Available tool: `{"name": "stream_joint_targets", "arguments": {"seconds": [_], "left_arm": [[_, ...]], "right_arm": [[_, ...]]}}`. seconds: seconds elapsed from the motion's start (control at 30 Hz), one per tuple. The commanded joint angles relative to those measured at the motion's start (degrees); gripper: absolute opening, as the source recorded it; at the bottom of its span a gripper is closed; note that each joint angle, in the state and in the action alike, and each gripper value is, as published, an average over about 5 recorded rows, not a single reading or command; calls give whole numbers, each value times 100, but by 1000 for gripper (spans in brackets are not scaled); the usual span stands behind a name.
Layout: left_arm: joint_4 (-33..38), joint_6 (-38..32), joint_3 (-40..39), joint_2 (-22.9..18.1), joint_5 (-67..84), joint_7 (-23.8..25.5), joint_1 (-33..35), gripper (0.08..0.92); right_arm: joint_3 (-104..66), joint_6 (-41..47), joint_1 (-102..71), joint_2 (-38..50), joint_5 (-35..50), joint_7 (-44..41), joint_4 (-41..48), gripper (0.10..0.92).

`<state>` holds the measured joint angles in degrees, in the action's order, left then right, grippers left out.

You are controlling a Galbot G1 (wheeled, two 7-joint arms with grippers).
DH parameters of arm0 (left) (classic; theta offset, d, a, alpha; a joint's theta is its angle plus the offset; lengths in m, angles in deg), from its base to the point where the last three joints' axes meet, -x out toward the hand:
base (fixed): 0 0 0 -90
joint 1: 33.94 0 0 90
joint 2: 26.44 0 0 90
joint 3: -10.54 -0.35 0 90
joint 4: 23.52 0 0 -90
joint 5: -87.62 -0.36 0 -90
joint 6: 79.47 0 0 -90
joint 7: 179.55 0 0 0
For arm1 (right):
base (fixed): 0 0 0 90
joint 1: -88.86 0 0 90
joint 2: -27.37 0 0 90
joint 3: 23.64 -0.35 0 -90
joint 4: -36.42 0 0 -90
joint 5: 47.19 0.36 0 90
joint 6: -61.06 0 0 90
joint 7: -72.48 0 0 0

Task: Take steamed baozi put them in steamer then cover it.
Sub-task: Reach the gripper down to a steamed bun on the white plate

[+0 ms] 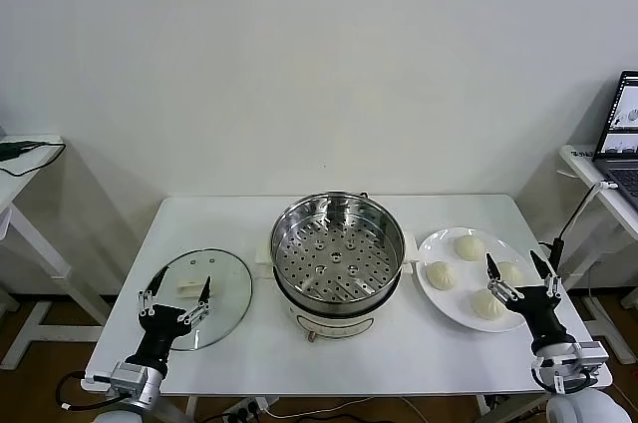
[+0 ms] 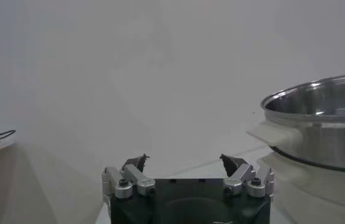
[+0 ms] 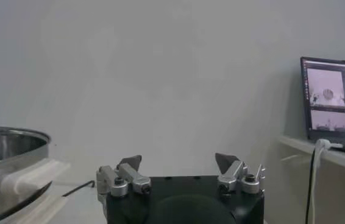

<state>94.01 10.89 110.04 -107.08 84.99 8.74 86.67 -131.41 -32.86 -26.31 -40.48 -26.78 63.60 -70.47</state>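
Note:
The robot's right gripper needs to close around the sides of the baozi (image 1: 469, 247) nearest the wall, at the far edge of the white plate.
The shiny steel steamer (image 1: 337, 253) stands mid-table on its white base, its perforated tray bare; its rim shows in the left wrist view (image 2: 319, 97) and the right wrist view (image 3: 8, 137). Several cream-white baozi (image 1: 469, 246) lie on a white plate (image 1: 431, 288) to its right. The glass cover (image 1: 224, 288) with its white handle lies flat on the table to the left. My left gripper (image 1: 176, 293) (image 2: 184, 161) hovers open over the cover's near edge. Over the plate's near right side my right gripper (image 1: 518, 275) (image 3: 178, 161) is open and holds nothing.
A side table with a laptop (image 1: 623, 134) (image 3: 337, 100) stands to the right, its cable (image 1: 573, 218) hanging down beside the table. Another small table (image 1: 25, 169) with a dark cable is at the far left. A white wall lies behind.

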Motion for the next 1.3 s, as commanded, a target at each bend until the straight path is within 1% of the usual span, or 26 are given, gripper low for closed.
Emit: {"name": "stream_joint_targets", "arguments": {"seconds": [0.03, 0.13, 0.23, 0.33, 0.43, 0.53, 0.67, 0.83, 0.97, 1.13, 1.3], "left_arm": [[49, -26, 17, 17, -12, 3, -8, 823], [49, -39, 16, 26, -11, 2, -23, 823], [56, -45, 16, 41, -8, 3, -45, 823], [86, -43, 5, 55, -5, 3, -70, 823], [107, -37, -22, 61, -5, -2, -96, 823], [104, -36, -46, 52, -5, -8, -114, 823], [97, -38, -50, 30, -6, -29, -129, 823], [150, -23, -39, -7, -5, -48, -125, 823], [189, -8, -34, -27, -5, -71, -127, 823], [174, 9, -44, -79, -8, -81, -153, 823], [133, 24, -51, -111, -17, -88, -179, 823]], "right_arm": [[20, 152, 405, 409, -417, -18, 252, 823], [87, 191, 647, 902, -929, -2, 480, 823], [268, 223, 943, 1688, -1712, -58, 810, 823], [544, 286, 1247, 2510, -2365, -316, 1134, 823], [964, 414, 1701, 3235, -2676, -804, 1446, 823], [1708, 508, 2473, 3824, -2782, -1518, 1831, 823], [3109, 499, 3895, 4240, -2937, -2627, 2426, 823], [5257, 539, 6190, 4205, -3094, -4216, 3365, 823], [6162, 635, 7266, 3903, -3112, -5317, 3947, 823], [7127, 674, 8093, 3333, -3103, -5721, 4554, 823], [7485, 658, 8418, 2727, -3494, -5866, 5250, 823]]}}
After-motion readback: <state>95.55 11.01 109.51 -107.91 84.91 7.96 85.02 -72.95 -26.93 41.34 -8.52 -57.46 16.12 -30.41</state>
